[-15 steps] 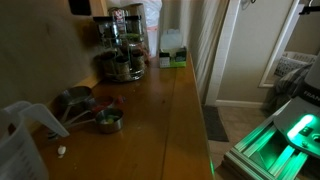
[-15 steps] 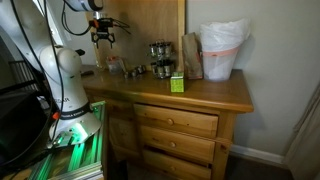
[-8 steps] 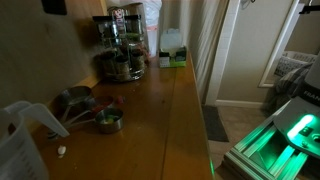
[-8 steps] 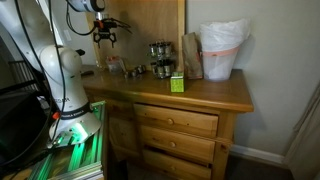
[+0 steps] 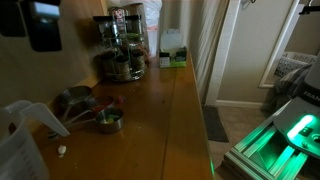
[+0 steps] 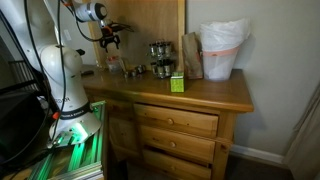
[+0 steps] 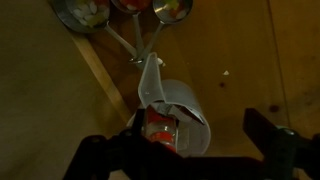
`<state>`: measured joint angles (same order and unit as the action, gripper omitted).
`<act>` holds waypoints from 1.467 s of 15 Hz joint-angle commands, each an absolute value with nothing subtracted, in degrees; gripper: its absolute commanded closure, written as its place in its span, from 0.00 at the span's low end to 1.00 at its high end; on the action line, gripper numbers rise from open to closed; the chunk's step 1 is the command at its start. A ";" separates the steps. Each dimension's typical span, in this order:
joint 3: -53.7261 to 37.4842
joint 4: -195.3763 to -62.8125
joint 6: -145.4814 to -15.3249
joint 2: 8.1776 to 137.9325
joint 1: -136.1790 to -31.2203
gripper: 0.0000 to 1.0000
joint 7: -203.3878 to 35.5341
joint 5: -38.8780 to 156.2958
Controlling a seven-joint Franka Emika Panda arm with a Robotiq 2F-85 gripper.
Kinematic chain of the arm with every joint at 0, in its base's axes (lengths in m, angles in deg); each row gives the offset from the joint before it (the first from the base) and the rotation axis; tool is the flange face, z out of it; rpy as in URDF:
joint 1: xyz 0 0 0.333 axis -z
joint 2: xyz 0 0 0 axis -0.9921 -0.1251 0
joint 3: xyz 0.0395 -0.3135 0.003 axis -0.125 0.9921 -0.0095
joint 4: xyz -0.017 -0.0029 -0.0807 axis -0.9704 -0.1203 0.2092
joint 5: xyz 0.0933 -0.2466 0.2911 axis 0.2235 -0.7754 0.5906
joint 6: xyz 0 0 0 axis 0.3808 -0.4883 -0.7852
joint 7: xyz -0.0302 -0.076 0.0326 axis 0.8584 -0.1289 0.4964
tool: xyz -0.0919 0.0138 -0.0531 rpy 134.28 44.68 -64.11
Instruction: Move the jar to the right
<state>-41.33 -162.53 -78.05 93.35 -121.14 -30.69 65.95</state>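
Observation:
I need to next move my gripper to the upper part of the jar's handle [image 5: 36, 109] [image 7: 151, 92], which points toward the metal measuring cups, and close it there.
A clear plastic jar with a handle [image 7: 172, 112] stands on the wooden counter, with something red showing through it. It also shows at the near left in an exterior view [image 5: 20, 145]. My gripper [image 7: 190, 155] hangs above it, open and empty, with its dark fingers on either side of the jar in the wrist view. The gripper also shows in both exterior views, at the top left [image 5: 42, 25] and high over the counter's left end [image 6: 108, 40].
Metal measuring cups [image 5: 88, 108] lie beside the jar, also visible in the wrist view [image 7: 120, 8]. A rack of glass jars [image 5: 120, 45] stands at the back. A green box [image 6: 176, 83] and a white bag [image 6: 222, 50] sit further along the counter [image 6: 215, 92].
My gripper has come down toward the jar and now enters the exterior view at the top left. Nothing on the counter has moved.

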 commanded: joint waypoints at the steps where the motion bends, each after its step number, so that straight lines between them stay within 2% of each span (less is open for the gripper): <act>1: -41.15 -162.41 -77.95 93.04 -121.26 0.00 -30.72 65.90; 10: -41.35 -161.01 -81.42 86.53 -120.81 0.00 -21.71 62.82; 17: -42.20 -159.53 -88.89 80.83 -120.35 0.00 -18.39 62.76; 20: -42.27 -159.32 -90.17 79.50 -120.22 0.13 -19.07 62.32; 21: -42.36 -159.01 -90.51 78.97 -120.21 0.13 -19.08 62.29; 22: -42.33 -158.76 -90.63 78.58 -120.27 0.18 -19.36 61.70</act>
